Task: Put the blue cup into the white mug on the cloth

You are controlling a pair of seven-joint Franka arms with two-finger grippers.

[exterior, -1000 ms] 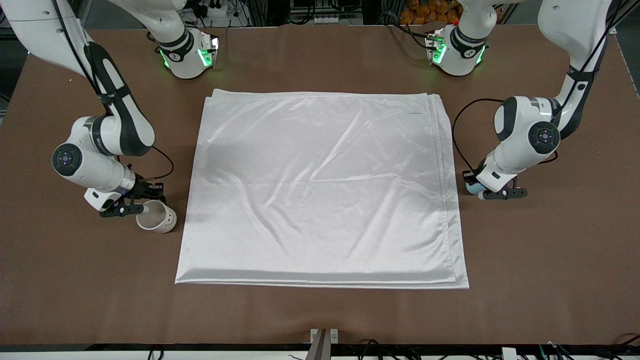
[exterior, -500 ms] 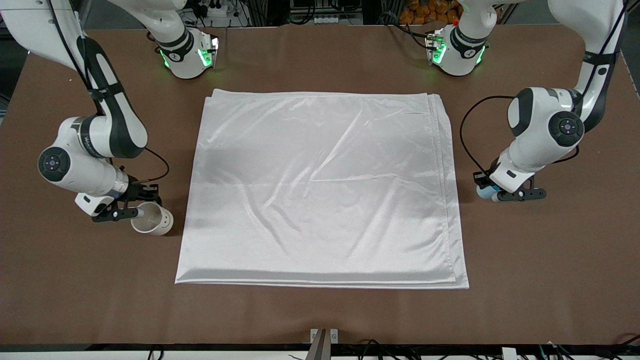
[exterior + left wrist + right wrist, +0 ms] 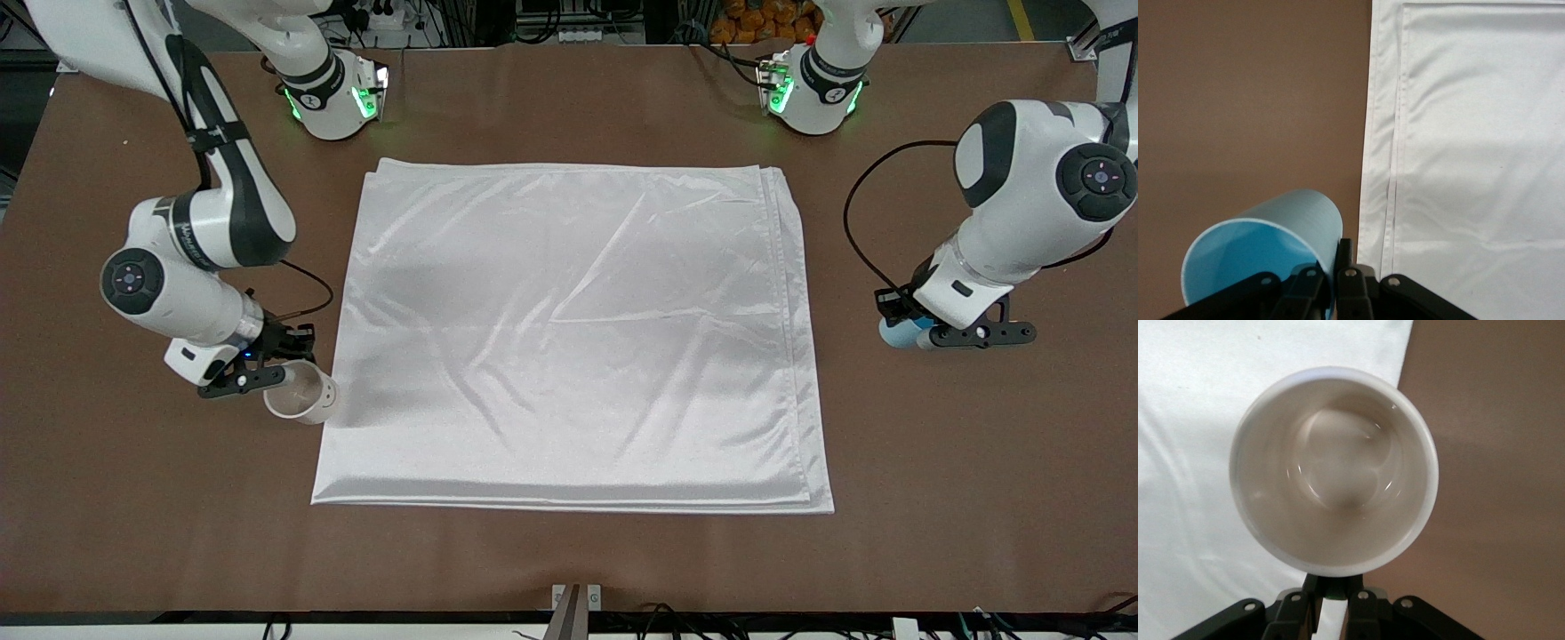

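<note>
The white mug will go down upright in the middle of the white cloth (image 3: 582, 330), and I need to put it there with my right gripper.
My right gripper (image 3: 277, 376) is shut on the dark handle of the white mug (image 3: 302, 398). It holds the mug upright over the edge of the cloth (image 3: 569, 338) at the right arm's end. In the right wrist view the mug (image 3: 1335, 470) is empty, half over the cloth (image 3: 1191, 420) and half over the brown table, with my right gripper (image 3: 1331, 595) at its handle. My left gripper (image 3: 925, 338) is shut on the wall of the blue cup (image 3: 893, 333), over bare table off the cloth's edge at the left arm's end. In the left wrist view the cup (image 3: 1265, 257) is tilted, beside the cloth (image 3: 1471, 133).
The two arm bases (image 3: 333, 93) (image 3: 813, 89) with green lights stand at the table's edge farthest from the front camera. A small metal bracket (image 3: 576, 604) sits at the nearest edge. Brown table (image 3: 569, 560) surrounds the cloth.
My right gripper has carried the mug toward the cloth, so it now overlaps the cloth's edge. My left gripper has carried the blue cup farther away from the cloth.
</note>
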